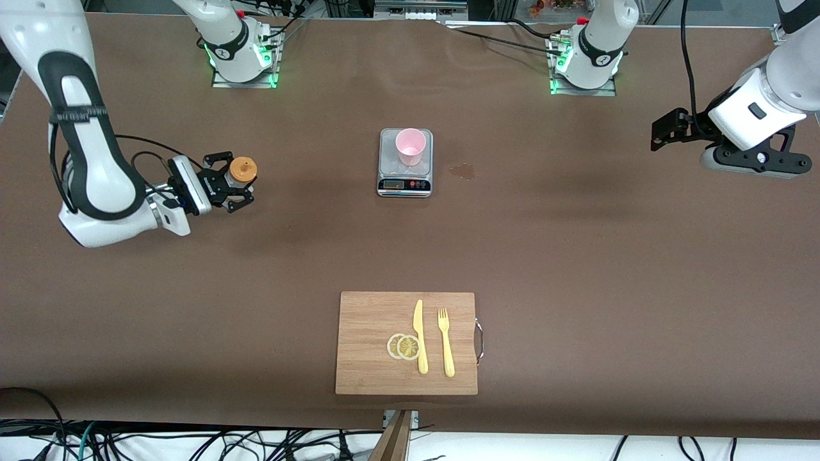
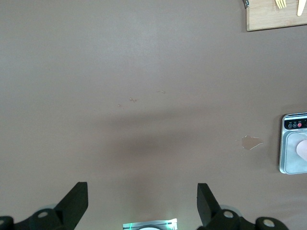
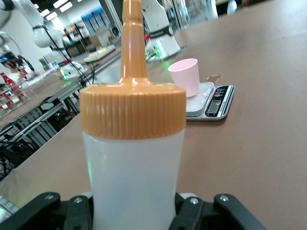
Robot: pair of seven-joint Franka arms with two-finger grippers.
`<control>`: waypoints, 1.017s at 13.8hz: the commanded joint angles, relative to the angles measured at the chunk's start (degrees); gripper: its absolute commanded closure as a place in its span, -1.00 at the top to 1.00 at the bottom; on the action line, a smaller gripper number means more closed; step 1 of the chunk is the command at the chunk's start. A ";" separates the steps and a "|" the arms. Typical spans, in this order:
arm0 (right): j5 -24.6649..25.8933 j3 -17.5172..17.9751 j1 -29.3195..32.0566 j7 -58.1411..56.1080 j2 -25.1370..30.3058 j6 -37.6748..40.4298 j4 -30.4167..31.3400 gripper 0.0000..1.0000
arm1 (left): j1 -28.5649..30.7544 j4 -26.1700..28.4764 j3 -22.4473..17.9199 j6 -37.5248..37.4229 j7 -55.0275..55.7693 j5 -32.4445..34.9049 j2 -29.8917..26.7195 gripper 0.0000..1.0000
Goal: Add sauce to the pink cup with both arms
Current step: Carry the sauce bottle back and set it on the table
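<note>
The robot's right gripper needs to set the sauce bottle down on the bare table [image 1: 249, 207] between the robot's right arm and the grey scale.
The sauce bottle [image 1: 243, 170], whitish with an orange nozzle cap, stands upright in my right gripper [image 1: 238, 186], which is shut on its body toward the right arm's end of the table. It fills the right wrist view [image 3: 134, 163], with the gripper [image 3: 134, 213] clamped round its lower part. The pink cup [image 1: 410, 146] stands on the grey scale [image 1: 405, 184] at mid-table; both show in the right wrist view, the cup [image 3: 185, 76] on the scale [image 3: 218, 103]. My left gripper [image 1: 660, 131] is open and empty over the left arm's end of the table, apart from the cup [image 2: 302, 149].
A wooden cutting board [image 1: 365, 346] lies near the front edge with a yellow knife [image 1: 419, 336], a yellow fork [image 1: 445, 342] and lemon slices [image 1: 403, 346]. A small wet spot [image 1: 462, 170] lies beside the scale.
</note>
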State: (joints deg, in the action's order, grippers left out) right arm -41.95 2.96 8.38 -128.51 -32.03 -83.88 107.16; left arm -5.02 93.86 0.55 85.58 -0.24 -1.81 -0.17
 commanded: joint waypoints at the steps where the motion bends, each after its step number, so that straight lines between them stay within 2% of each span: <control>1: -2.08 -0.94 1.90 -7.35 -6.18 4.33 -2.56 -1.00 | -0.16 -2.01 0.07 -1.30 0.77 0.67 0.96 1.00; 3: -2.00 -1.03 3.04 -12.18 -10.22 6.53 -5.81 -1.00 | -0.16 -2.01 0.07 -1.30 0.77 0.67 0.96 1.00; 10: -1.91 -0.59 4.54 -18.53 -19.20 9.43 -13.73 -0.79 | -0.16 -2.01 0.16 -1.30 0.77 0.76 0.96 1.00; 12: -1.91 -0.59 4.63 -18.53 -19.21 9.61 -13.73 -0.62 | -0.16 -2.01 0.16 -1.30 0.77 0.67 0.96 1.00; 13: -1.91 -0.59 4.72 -18.53 -19.21 9.70 -13.73 -0.32 | -0.16 -2.01 0.16 -1.30 0.77 0.76 0.96 1.00; 14: -1.91 -0.59 4.98 -18.44 -19.29 9.96 -13.73 0.06 | -0.16 -2.01 0.16 -1.30 0.77 0.76 1.05 1.00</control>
State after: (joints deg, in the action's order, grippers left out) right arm -43.07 1.78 12.21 -146.81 -50.65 -75.85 94.87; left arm -5.03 93.83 0.56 85.56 -0.24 -1.81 -0.14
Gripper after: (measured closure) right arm 0.705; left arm 0.000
